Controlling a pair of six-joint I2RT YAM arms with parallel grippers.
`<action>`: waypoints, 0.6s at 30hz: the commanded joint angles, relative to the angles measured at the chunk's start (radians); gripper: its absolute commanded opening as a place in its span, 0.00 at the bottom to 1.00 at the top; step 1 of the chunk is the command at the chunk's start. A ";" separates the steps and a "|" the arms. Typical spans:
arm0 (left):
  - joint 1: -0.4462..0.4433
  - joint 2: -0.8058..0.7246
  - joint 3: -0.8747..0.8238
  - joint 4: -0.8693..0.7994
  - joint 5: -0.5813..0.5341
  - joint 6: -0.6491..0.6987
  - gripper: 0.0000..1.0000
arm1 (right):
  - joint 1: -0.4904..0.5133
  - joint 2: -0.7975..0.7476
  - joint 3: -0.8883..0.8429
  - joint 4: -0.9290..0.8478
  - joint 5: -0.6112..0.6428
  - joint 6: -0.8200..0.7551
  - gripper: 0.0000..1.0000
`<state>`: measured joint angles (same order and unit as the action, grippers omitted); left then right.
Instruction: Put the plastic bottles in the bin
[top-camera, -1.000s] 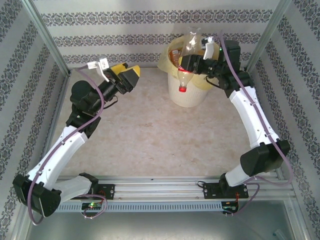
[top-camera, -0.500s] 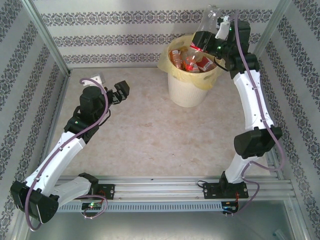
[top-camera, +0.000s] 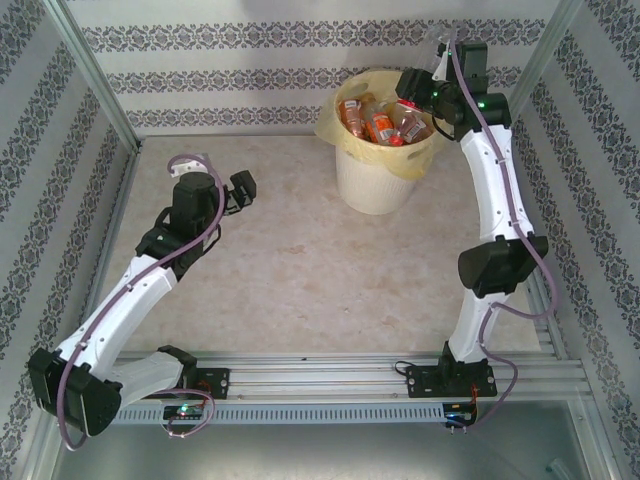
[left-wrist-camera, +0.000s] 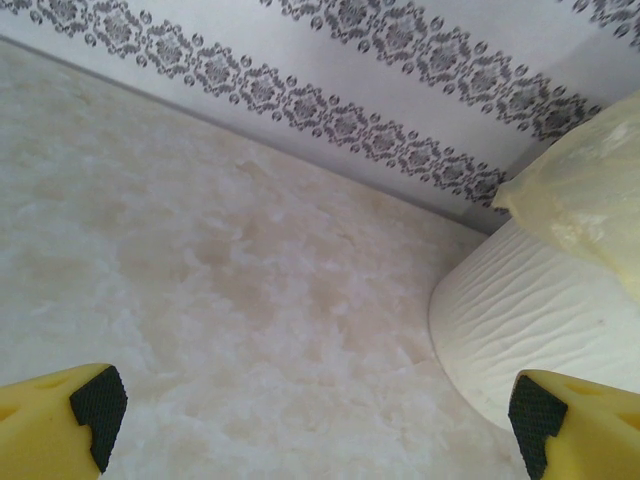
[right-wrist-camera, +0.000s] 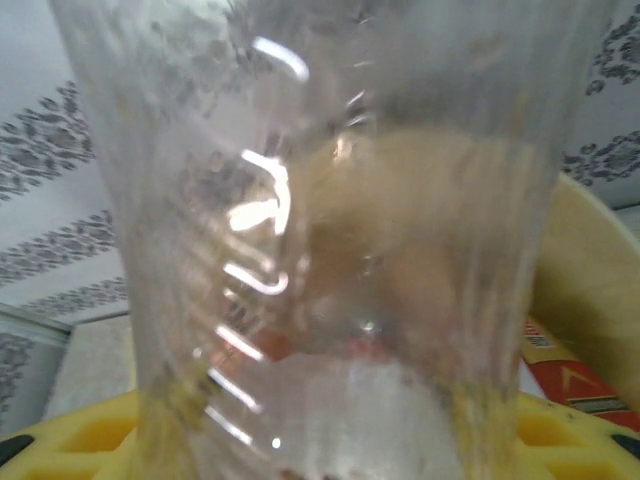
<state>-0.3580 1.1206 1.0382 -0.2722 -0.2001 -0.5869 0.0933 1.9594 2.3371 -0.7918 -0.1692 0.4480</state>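
The clear bottle's end sticks up past the bin's rim, so the robot's right gripper should open, grab the red label (top-camera: 405, 103) and lower that end of the bottle into the bin.
The bin (top-camera: 375, 185) is a white bucket with a pale yellow liner, standing at the back of the table. Several plastic bottles (top-camera: 368, 120) with orange and red labels lie inside it. My right gripper (top-camera: 415, 88) hangs over the bin's right rim, shut on a clear plastic bottle (right-wrist-camera: 340, 250) that slants down into the bin with its red cap (top-camera: 397, 141) lowest. In the right wrist view that bottle sits between my yellow fingers (right-wrist-camera: 80, 430). My left gripper (top-camera: 240, 190) is open and empty above the table, left of the bin (left-wrist-camera: 520, 320).
Patterned walls close in the back and both sides. A metal rail (top-camera: 330, 380) runs along the near edge by the arm bases. The bin's liner (left-wrist-camera: 590, 190) bulges out over its rim. Bare table (top-camera: 300, 260) lies between the arms.
My right gripper has swung the bottle sideways to the bin's right rim. The left arm has moved well down and sideways and stays open.
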 joint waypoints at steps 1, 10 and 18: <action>0.010 0.009 0.037 -0.044 -0.011 -0.022 1.00 | -0.009 0.035 0.079 -0.128 0.082 -0.088 0.56; 0.014 0.052 0.060 -0.054 0.007 -0.041 1.00 | -0.008 0.156 0.228 -0.305 0.049 -0.158 0.59; 0.016 0.089 0.086 -0.071 0.027 -0.048 1.00 | -0.005 0.157 0.243 -0.273 0.044 -0.167 0.79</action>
<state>-0.3511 1.2041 1.0851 -0.3107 -0.1841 -0.6178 0.0933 2.1338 2.5504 -1.0657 -0.1204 0.2989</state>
